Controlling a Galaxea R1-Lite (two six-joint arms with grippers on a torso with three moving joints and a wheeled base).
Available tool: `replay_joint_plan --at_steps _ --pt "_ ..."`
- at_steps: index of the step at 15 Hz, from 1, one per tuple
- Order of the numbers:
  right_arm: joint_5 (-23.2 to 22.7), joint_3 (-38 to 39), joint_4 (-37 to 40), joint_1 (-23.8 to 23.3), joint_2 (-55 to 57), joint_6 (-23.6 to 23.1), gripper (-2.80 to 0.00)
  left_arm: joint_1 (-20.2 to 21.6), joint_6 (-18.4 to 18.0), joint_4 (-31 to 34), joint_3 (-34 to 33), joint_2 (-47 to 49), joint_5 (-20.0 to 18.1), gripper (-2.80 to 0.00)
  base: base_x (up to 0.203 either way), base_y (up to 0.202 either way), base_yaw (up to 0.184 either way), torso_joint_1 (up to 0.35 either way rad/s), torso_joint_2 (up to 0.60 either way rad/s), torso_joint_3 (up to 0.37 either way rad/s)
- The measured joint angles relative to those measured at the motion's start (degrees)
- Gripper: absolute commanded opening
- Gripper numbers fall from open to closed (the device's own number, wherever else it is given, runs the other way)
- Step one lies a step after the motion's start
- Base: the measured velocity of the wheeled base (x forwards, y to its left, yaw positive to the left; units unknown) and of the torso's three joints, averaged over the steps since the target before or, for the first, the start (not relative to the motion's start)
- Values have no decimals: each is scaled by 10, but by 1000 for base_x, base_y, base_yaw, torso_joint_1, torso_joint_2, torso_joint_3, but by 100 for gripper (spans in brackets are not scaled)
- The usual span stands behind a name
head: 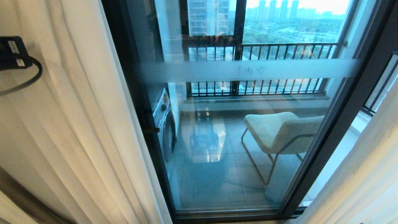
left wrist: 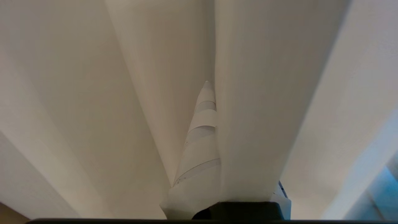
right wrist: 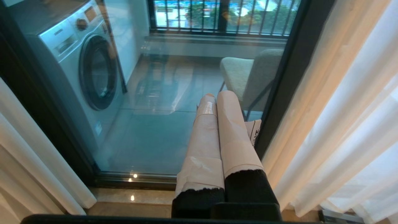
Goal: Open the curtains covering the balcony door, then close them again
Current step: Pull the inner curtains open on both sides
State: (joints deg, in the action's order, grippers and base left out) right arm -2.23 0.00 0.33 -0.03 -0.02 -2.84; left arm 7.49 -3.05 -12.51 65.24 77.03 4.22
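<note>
A wide curtain fold bulges over my left gripper's finger; next I open it and pinch a narrower fold (head: 67,59) before drawing the curtain clear.
The curtains are drawn apart. The left panel (head: 68,124) hangs in cream pleats, and the right panel (head: 360,186) shows at the lower right. Between them stands the balcony door (head: 248,71), glass in a black frame with a frosted band. In the left wrist view my left gripper (left wrist: 213,87) is shut on a fold of the left curtain (left wrist: 264,109). One taped finger (left wrist: 200,146) shows and fabric covers the other. My right gripper (right wrist: 216,95) is shut and empty, low before the door glass (right wrist: 149,130), beside the right curtain (right wrist: 342,124).
Behind the glass stand a washing machine (head: 163,124) at the left and a cream chair (head: 279,130) on the tiled balcony floor. A black railing (head: 279,49) runs across the far window. A black part of my left arm with a cable (head: 14,53) lies against the left curtain.
</note>
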Motion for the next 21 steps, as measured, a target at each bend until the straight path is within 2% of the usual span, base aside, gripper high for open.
replay_joint_plan --at_steps 9,10,21 --pt "0 0 0 -1 0 0 -280 1 -1 -3 -9 -4 1 -280 0 0 0 0 0 0" --pt "0 0 0 -1 0 0 -280 1 0 -4 -9 -4 1 0 0 0 0 0 0 0" --pt "0 0 0 -1 0 0 -280 4 1 -12 -26 -17 2 0 0 0 0 0 0 0"
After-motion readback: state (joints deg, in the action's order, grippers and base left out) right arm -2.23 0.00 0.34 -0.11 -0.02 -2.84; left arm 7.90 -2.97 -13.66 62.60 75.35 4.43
